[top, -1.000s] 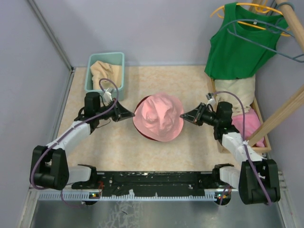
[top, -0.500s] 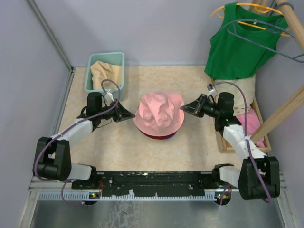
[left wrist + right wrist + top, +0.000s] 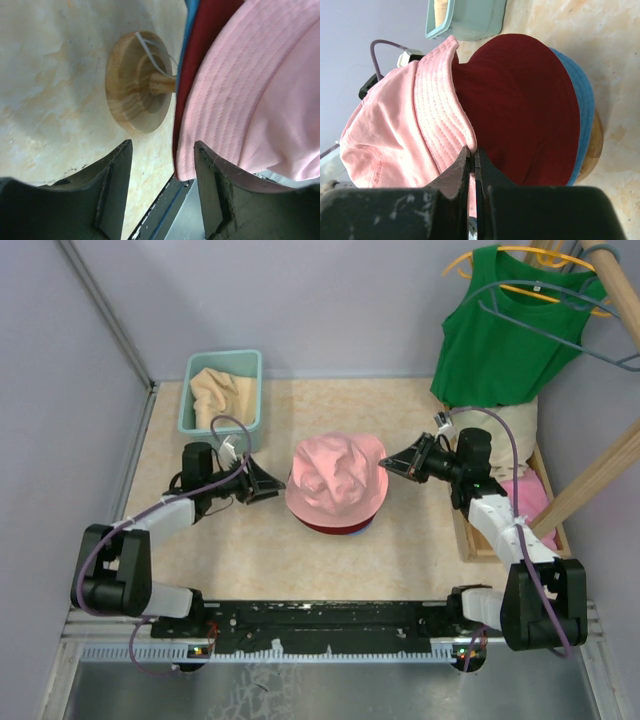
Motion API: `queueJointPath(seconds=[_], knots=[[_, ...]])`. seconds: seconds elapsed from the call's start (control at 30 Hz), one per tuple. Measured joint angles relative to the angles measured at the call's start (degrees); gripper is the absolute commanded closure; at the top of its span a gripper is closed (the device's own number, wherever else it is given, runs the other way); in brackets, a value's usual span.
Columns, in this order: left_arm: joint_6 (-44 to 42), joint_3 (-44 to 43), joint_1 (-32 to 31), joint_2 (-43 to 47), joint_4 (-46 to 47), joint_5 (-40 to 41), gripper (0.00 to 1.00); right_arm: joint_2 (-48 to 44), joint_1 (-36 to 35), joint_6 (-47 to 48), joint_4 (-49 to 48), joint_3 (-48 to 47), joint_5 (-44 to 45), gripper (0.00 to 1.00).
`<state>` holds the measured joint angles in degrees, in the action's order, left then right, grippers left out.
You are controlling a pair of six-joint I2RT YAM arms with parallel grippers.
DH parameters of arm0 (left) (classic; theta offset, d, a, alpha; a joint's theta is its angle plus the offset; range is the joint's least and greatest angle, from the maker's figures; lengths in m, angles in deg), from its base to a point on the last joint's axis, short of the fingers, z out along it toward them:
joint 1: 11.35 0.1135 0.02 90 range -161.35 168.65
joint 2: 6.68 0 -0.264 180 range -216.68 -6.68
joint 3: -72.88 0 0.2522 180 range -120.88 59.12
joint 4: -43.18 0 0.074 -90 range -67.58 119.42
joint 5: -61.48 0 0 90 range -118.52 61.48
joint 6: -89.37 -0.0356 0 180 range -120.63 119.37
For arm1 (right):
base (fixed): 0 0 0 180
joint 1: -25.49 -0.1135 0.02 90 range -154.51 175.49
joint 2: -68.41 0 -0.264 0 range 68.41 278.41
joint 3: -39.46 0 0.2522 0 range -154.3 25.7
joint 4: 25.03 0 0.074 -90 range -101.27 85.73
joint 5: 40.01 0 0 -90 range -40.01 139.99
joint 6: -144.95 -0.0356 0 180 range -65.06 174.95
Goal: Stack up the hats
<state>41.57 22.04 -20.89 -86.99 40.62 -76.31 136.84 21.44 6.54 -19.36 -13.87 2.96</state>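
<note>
The pink hat's top is crumpled over the dark red hat, so next my left gripper pinches both hats' edges (image 3: 177,171) while my right gripper pulls the top smooth.
The pink hat (image 3: 338,480) lies on top of a dark red hat (image 3: 520,100) and a blue hat (image 3: 585,100), all draped over a round wooden stand (image 3: 135,85) at the table's middle. My left gripper (image 3: 280,487) stands open just left of the pile. The pink brim (image 3: 250,100) hangs past its right finger (image 3: 210,190), and nothing is between the jaws. My right gripper (image 3: 385,462) is shut on the pink hat's brim (image 3: 445,125) at the pile's right side. A beige hat (image 3: 220,390) lies in the teal basket (image 3: 222,354).
A green tank top (image 3: 500,330) hangs on a hanger at the back right. Below it a wooden crate (image 3: 462,540) holds beige and pink fabric. A slanted wooden pole (image 3: 590,480) stands at the right.
My left gripper has opened and let go of the pink brim. The pink hat has shifted slightly back on the pile. My right gripper has shifted slightly back, still pinching the brim.
</note>
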Motion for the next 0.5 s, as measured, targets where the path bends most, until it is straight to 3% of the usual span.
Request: queueJointPath(seconds=[0.2,0.5], knots=[[4.1,7.3,1.3,0.7,8.3,-1.8,0.34,0.0,0.0,0.0,0.0,0.0,0.0,1.00],[22.1,18.2,1.1,-2.5,40.5,-3.7,0.33,0.0,0.0,0.2,1.1,-1.1,0.0,1.00]])
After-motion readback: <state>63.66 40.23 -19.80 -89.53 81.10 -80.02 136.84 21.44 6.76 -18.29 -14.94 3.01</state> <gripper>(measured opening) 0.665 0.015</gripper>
